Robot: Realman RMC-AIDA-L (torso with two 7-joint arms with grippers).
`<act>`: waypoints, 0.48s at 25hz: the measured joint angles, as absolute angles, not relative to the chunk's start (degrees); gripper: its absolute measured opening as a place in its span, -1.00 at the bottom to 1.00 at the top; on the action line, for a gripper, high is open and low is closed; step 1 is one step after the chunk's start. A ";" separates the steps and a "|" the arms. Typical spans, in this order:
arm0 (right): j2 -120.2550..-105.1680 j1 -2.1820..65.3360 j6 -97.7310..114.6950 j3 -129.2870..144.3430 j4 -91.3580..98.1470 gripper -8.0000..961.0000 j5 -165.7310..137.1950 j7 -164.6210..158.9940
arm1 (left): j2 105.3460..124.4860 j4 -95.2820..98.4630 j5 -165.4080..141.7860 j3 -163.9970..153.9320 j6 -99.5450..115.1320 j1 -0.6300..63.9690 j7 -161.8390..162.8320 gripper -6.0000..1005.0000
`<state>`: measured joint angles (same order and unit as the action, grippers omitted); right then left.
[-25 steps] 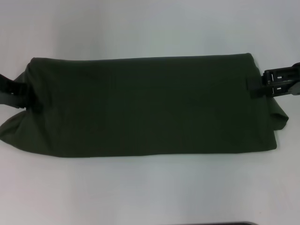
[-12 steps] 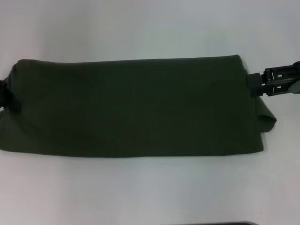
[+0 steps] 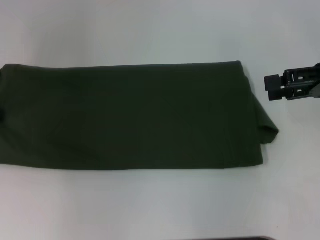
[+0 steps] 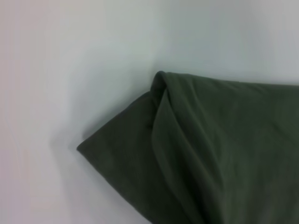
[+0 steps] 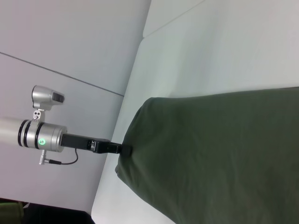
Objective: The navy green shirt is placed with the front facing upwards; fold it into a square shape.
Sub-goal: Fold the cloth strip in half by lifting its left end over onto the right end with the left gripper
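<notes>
I should release the shirt's held end with my left gripper on the shirt's upper corner (image 3: 243,74) near my right gripper.
The navy green shirt (image 3: 130,115) lies folded into a long band across the white table (image 3: 150,30), plain green side up, with no lettering showing. Its left end runs off the head view. A loose corner sticks out at its right end. My right gripper (image 3: 270,87) hovers just right of the shirt's upper right corner, open and apart from the cloth. In the right wrist view my left gripper (image 5: 125,150) is shut on the far end of the shirt (image 5: 224,158). The left wrist view shows only a bunched, folded end of the shirt (image 4: 224,154).
White table surface surrounds the shirt in front and behind. A dark edge (image 3: 235,238) shows at the bottom of the head view. A grey wall (image 5: 70,42) stands beyond the table's far end in the right wrist view.
The shirt has slid left with the left gripper, which has left the head view. The right gripper has let go of the shirt's right end and stayed roughly in place.
</notes>
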<state>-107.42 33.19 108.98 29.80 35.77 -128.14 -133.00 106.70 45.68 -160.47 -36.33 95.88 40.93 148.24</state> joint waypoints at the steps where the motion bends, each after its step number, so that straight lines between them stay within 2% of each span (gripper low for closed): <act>1: -107.41 33.19 109.00 29.79 35.77 0.77 -128.14 -133.05 | 106.59 45.79 -160.48 -36.33 95.90 40.82 148.32 -0.73; 12: -107.38 33.29 109.06 29.79 35.77 0.77 -128.14 -133.15 | 106.23 46.11 -150.46 -30.33 109.68 41.10 141.42 -0.71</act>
